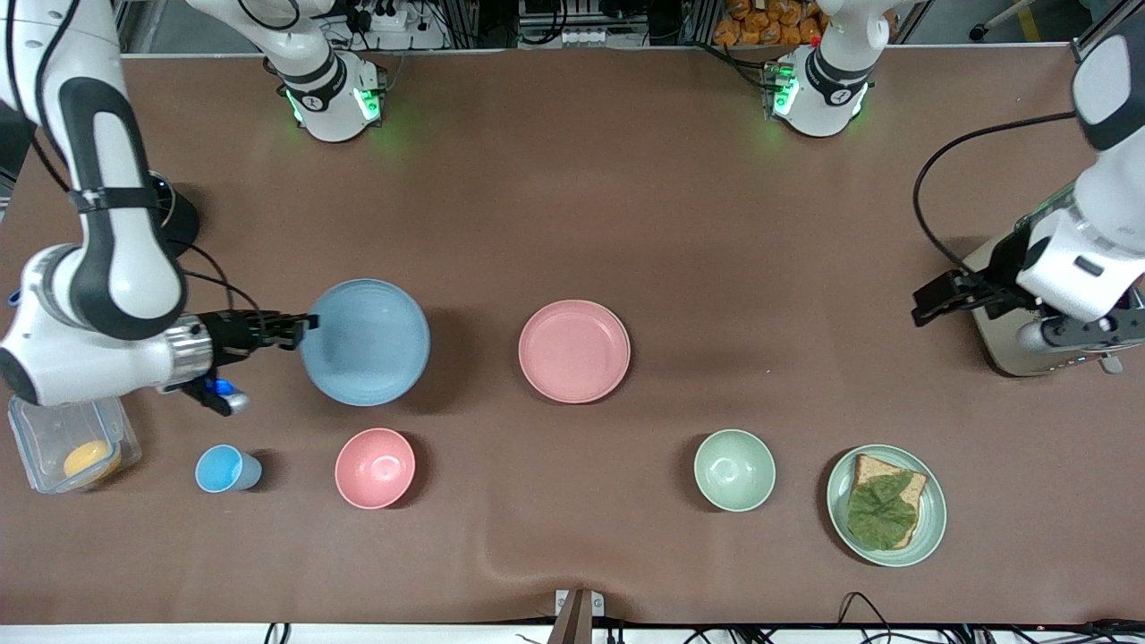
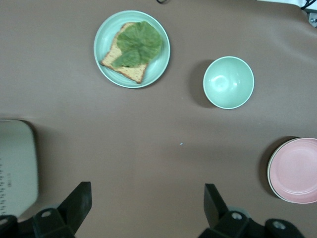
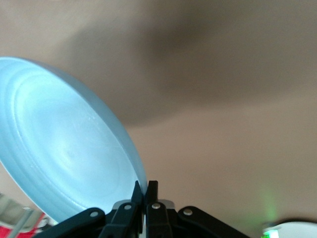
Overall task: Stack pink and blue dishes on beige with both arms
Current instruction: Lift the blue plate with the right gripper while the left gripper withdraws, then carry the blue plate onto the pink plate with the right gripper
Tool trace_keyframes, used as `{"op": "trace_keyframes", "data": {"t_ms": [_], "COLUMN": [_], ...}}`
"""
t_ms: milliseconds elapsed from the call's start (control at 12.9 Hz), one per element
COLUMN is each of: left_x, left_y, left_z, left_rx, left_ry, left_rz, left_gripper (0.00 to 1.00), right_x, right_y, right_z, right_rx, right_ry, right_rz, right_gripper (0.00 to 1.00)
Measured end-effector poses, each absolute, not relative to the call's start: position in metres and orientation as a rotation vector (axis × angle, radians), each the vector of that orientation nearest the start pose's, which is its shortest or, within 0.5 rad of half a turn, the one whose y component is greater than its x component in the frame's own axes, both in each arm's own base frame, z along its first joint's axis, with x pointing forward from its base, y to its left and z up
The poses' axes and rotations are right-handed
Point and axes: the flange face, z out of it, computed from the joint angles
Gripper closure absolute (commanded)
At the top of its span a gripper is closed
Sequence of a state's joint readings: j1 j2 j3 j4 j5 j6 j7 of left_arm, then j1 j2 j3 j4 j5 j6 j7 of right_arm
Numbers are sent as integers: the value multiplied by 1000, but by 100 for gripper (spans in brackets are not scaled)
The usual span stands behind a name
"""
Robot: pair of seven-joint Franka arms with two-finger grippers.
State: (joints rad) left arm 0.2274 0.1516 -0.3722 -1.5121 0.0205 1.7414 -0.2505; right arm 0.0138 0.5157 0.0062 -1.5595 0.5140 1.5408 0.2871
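I should set the pastel blue plate down with my right gripper on top of the pink plate (image 1: 574, 349) in the middle of the table.
My right gripper (image 1: 302, 329) is shut on the rim of the pastel blue plate (image 1: 365, 342), holding it tilted a little above the table, toward the right arm's end. In the right wrist view the fingers (image 3: 151, 191) pinch the plate's edge (image 3: 64, 148). The pink plate (image 1: 574, 351) lies at the table's middle. In the left wrist view it (image 2: 297, 170) rests on the beige plate, of which only a thin rim (image 2: 270, 173) shows. My left gripper (image 1: 930, 300) (image 2: 147, 206) hangs open and holds nothing, over bare table at the left arm's end.
Nearer the front camera stand a blue cup (image 1: 224, 469), a pink bowl (image 1: 375, 468), a green bowl (image 1: 734, 470) and a green plate with bread and a leaf (image 1: 886, 505). A clear box (image 1: 72, 443) sits under the right arm. A cream appliance (image 1: 997, 344) sits below the left wrist.
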Motion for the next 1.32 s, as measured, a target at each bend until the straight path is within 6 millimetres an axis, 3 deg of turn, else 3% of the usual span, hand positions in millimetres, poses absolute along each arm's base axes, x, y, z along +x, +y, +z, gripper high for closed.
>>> {"op": "trace_keyframes", "data": {"t_ms": [387,697,930,1085,1317], "left_x": [590,584,584,584,584], "left_y": [-40,-22,-1,-3,-6], "left_z": [608,613,612,610,609], "left_rx": [-3135,-3127,-3123,-3123,-3123], "left_ry": [-89,-24,-9,-2,7], "left_rz": [-89,-62,-55,-47,-45], "left_gripper": [0,0,0,0,0], "right_x": [624,605,591,583,563], "right_y": [176,276,315,331,376], "right_z": [307,290,290,284,264], "right_rx": [-2522,-2557,-2574,-2587,-2607], "right_ry": [734,891,913,909,946], "right_rz": [815,738,717,715,679], "right_gripper": [100,100,100,100,100]}}
